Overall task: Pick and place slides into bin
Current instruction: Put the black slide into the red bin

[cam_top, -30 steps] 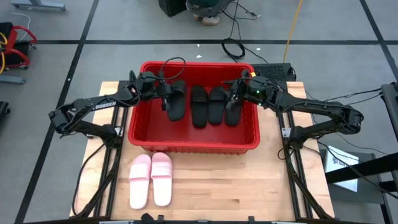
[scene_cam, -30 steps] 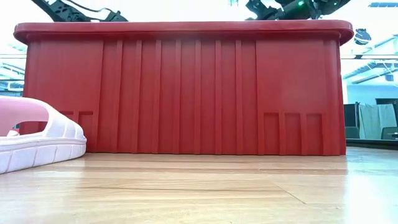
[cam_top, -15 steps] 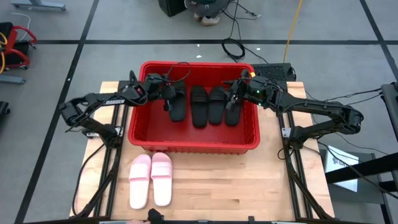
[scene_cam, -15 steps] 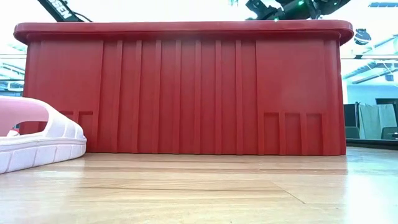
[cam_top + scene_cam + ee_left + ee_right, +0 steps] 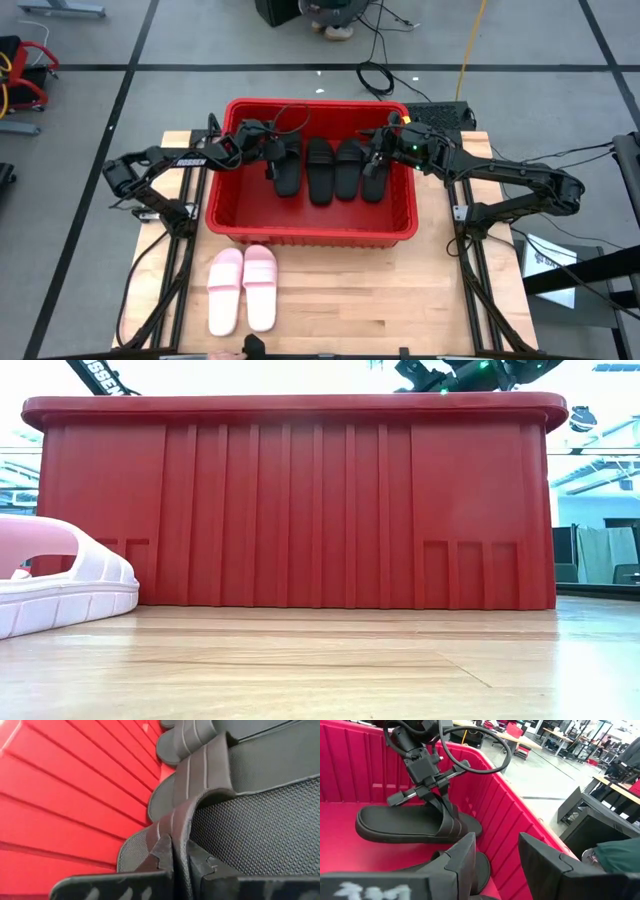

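My left gripper will set down the black slide it holds, as that slide crowds the next slide's edge, then grip its strap [image 5: 171, 824] again and move it clear of its neighbor.
The red bin [image 5: 312, 236] stands mid-table and holds several black slides side by side [image 5: 333, 170]. My left gripper [image 5: 270, 160] reaches into the bin's left part, shut on the leftmost black slide [image 5: 285, 172]. Over the bin's right part my right gripper [image 5: 378, 160] hangs open with nothing between its fingers; a black slide [image 5: 372, 182] lies below it. Two light pink slides [image 5: 242, 288] lie soles down on the table in front of the bin. My left gripper pinches the black slide's wide strap [image 5: 183, 822] between its two fingers, at the strap's edge. The fingers [image 5: 441, 804] come from above and slant down. The slide [image 5: 410, 827] lies about level, low in the bin; whether its sole touches the floor I cannot tell.
The bin's tall ribbed front wall [image 5: 300, 500] fills the low view, with a pink slide [image 5: 60, 575] beside it. Bare wooden tabletop [image 5: 400, 300] lies in front of the bin. Cables [image 5: 375, 75] and a dark box [image 5: 440, 115] sit behind the table.
My left gripper has sunk into the bin with the black slide and rolled a little; the slide now sits lower and more level. It has stayed shut on the strap.
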